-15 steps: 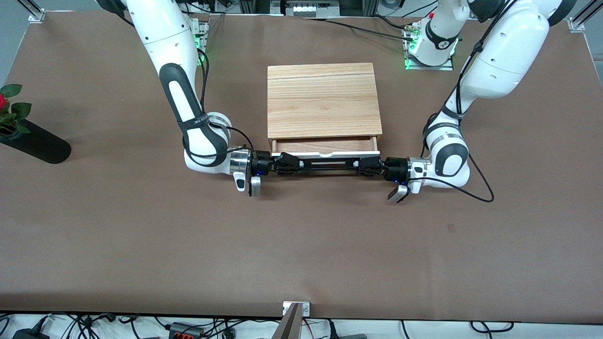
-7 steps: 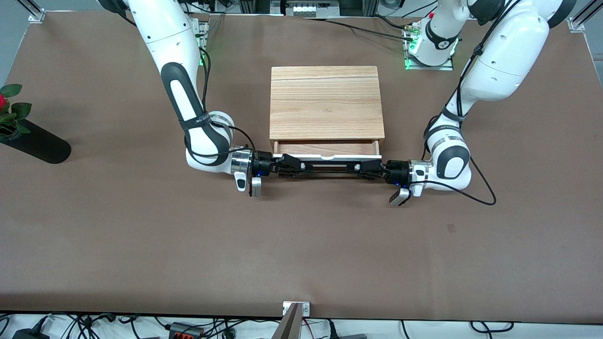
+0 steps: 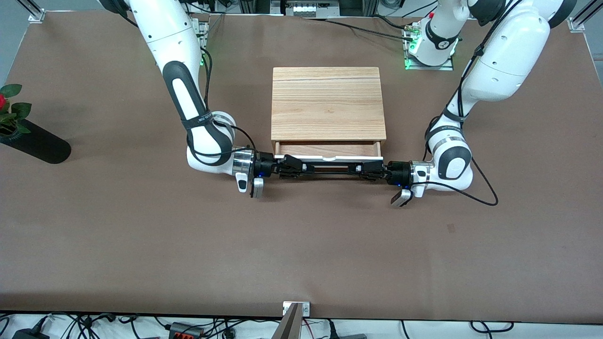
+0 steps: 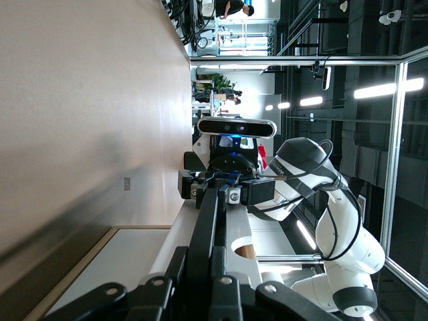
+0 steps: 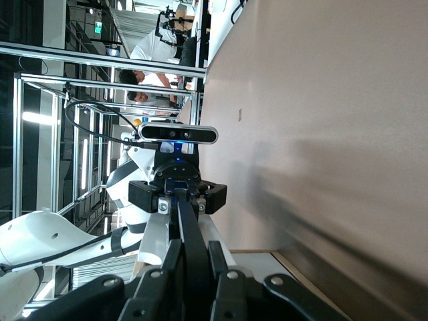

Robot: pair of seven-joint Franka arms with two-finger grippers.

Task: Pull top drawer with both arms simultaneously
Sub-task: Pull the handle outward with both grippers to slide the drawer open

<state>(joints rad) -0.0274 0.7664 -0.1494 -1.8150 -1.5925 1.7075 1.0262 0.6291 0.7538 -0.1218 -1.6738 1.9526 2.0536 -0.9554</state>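
Note:
I will let go of the black handle with my left gripper over the bare brown table just in front of the drawer's white front panel (image 3: 331,190).
The top drawer (image 3: 330,149) of the wooden cabinet (image 3: 328,103) is pulled partly out, its reddish wood inside showing above its white front panel. Its long black bar handle (image 3: 329,168) runs along the front. My right gripper (image 3: 296,167) is shut on the handle's end toward the right arm. My left gripper (image 3: 366,169) is shut on the handle's end toward the left arm. In the left wrist view the fingers (image 4: 175,262) clamp the handle (image 4: 204,227), and the right gripper (image 4: 227,190) shows at its other end. In the right wrist view the fingers (image 5: 217,257) clamp the handle (image 5: 190,234).
A black vase with a red flower (image 3: 19,127) stands near the table's edge at the right arm's end. Cables trail from both wrists on the brown table (image 3: 301,245).
The cabinet and both grippers have shifted slightly toward the left arm's end of the table. Both grippers stay shut on the handle and the drawer's opening looks about the same.

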